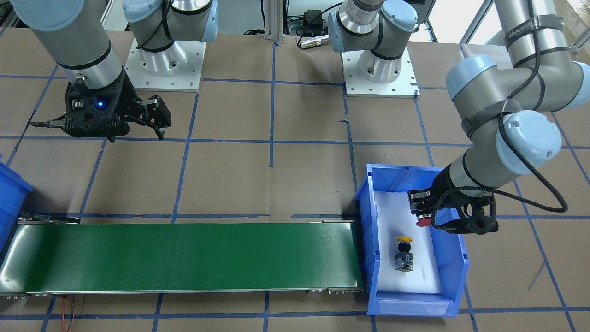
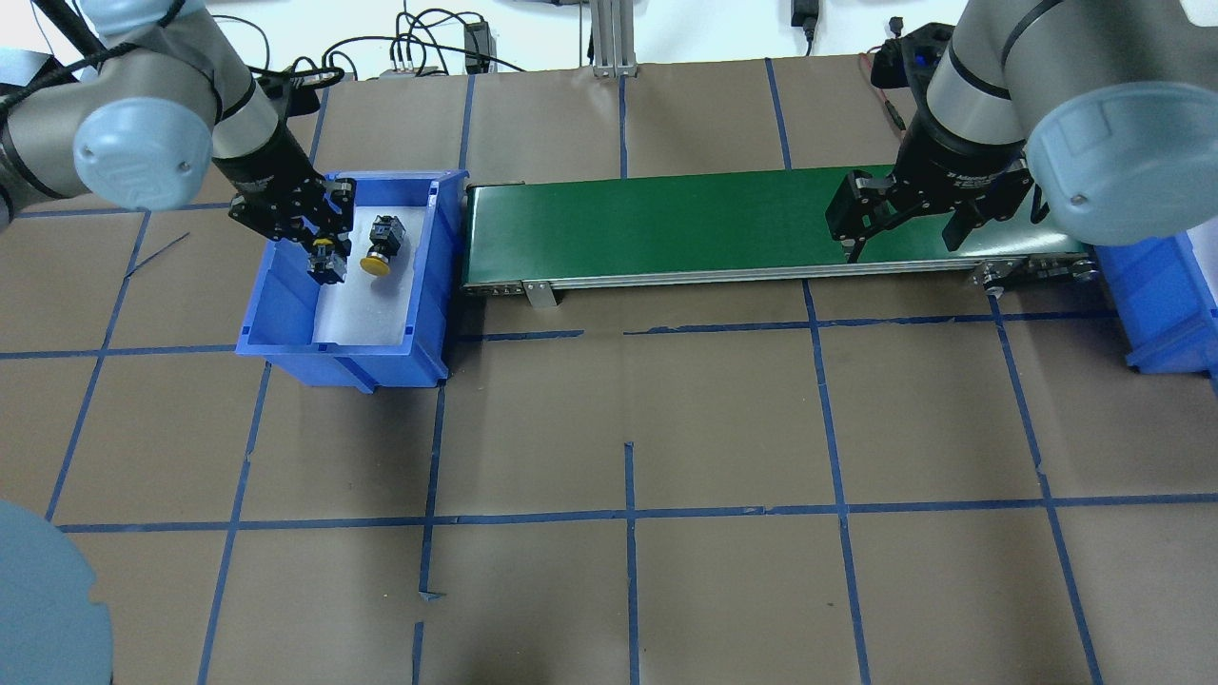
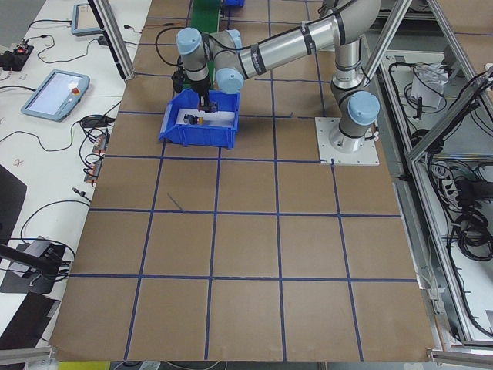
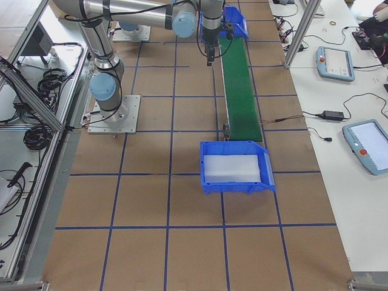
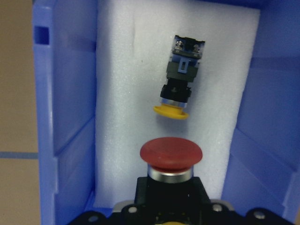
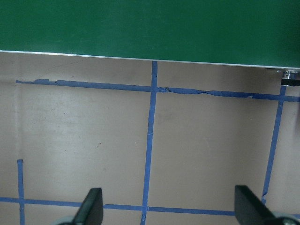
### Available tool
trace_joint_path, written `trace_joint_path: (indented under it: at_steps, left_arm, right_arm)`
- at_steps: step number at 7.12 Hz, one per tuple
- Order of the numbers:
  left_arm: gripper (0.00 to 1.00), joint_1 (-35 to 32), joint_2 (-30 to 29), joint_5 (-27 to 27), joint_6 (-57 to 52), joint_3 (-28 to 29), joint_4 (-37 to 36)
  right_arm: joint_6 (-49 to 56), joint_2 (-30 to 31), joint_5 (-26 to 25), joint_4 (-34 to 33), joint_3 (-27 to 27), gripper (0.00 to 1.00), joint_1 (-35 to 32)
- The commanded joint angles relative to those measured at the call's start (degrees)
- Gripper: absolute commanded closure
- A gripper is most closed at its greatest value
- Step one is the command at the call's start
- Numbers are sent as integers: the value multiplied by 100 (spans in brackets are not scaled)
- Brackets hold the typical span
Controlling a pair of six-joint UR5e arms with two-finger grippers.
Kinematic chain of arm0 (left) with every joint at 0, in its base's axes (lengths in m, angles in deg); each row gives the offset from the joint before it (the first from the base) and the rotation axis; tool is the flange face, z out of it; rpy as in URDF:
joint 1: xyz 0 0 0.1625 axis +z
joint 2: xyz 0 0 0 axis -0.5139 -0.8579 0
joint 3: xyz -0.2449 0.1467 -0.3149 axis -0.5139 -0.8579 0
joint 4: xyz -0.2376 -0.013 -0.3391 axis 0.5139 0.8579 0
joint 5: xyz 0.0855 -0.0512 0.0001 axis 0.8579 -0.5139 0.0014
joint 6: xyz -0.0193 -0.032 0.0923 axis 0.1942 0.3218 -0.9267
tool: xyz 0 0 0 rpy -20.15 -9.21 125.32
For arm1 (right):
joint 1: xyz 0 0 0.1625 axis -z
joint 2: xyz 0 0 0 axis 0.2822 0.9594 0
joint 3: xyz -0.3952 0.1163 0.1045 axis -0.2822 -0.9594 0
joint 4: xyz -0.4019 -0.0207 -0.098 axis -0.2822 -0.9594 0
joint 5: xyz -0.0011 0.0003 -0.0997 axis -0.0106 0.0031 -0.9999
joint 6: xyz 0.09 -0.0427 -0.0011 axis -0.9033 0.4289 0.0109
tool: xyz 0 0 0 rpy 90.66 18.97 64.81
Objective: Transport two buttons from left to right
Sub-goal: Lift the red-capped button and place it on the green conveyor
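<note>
The robot's left gripper should release the red button on the green conveyor belt's end point(image 1: 319, 251), near the bin of the yellow button.
My left gripper point(image 1: 421, 208) is above the blue bin point(image 1: 454, 258) on the left side and is shut on the red button point(image 5: 171, 153). The red cap point(image 1: 422, 223) points away from the wrist, over the white foam. Whether it touches the foam I cannot tell. The yellow button point(image 5: 180, 79) lies on its side on the foam just beyond it, cap toward the gripper; it also shows in the overhead view point(image 2: 381, 249). My right gripper point(image 2: 904, 233) is open and empty, above the brown paper beside the green conveyor belt point(image 2: 666, 224).
The belt runs from the left bin point(image 2: 343, 357) to a second blue bin point(image 2: 1156, 295) at the right end, lined with white foam point(image 4: 233, 170). Brown paper with blue tape lines covers the table. Both arm bases stand behind the belt.
</note>
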Motion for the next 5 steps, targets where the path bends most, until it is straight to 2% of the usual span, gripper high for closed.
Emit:
trace_joint_path:
  at_steps: [1,3,5]
  left_arm:
    - [73,-611,17,-21,829,523,306]
    - [74,-1366,-219,-48,1106,585,-158]
    - [75,-1623,-500,-65,1474,542,-450]
  right_arm:
    - [-3,-6,-3,-6,0,0,-3]
    - [-3,-6,-3,-6,8,0,-3]
    - [-3,3,6,-15,0,0,-3]
